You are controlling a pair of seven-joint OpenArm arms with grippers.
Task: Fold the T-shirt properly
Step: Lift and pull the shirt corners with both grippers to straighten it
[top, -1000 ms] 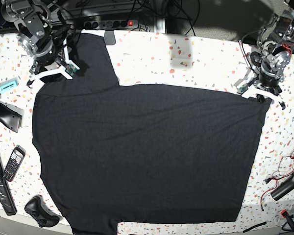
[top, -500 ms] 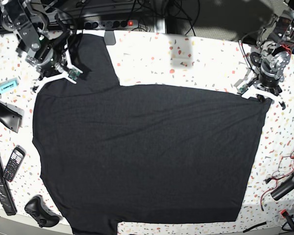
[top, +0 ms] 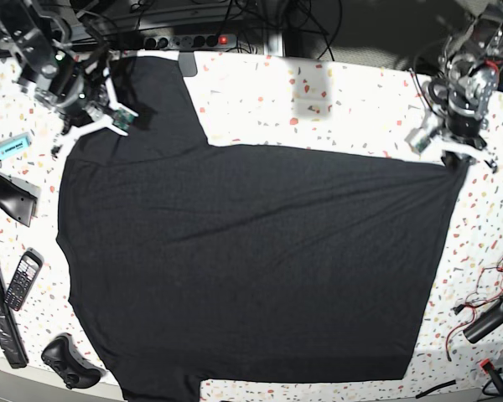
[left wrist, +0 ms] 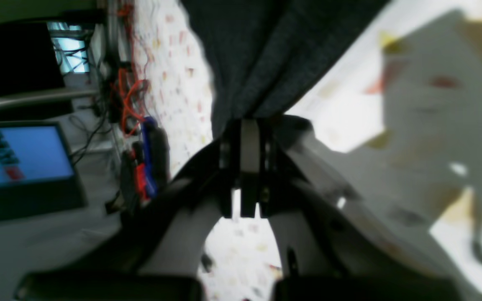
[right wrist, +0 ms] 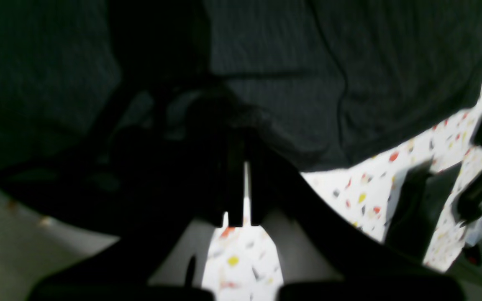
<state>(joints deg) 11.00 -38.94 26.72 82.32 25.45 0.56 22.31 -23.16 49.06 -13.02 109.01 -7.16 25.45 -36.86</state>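
Next, my right gripper will pull the black T-shirt's shoulder edge back toward my base until the cloth slips out of its closed fingers, and it will open only after that, above the speckled table (top: 87,60).
The black T-shirt (top: 251,260) lies spread plain side up on the speckled table (top: 318,100), one sleeve reaching up to the back left. My right gripper (top: 92,128) is at the shirt's upper left shoulder edge. In the right wrist view the right gripper (right wrist: 241,125) is shut on a bunched fold of the dark cloth (right wrist: 349,62). My left gripper (top: 454,155) is at the shirt's far right corner. In the left wrist view the left gripper (left wrist: 249,125) is shut on a pinch of the fabric (left wrist: 257,54), which hangs taut from the jaws.
A power strip (top: 184,39) lies at the back edge. A blue marker (top: 8,148), a phone (top: 23,279), a black bar (top: 0,314) and a black controller (top: 67,362) lie along the left. Red cables (top: 486,293) lie at the right. A lit screen (left wrist: 19,154) stands beyond the table.
Both grippers have risen slightly, and the right one has also shifted a little. The right corner and the left shoulder edge of the shirt are almost where they were.
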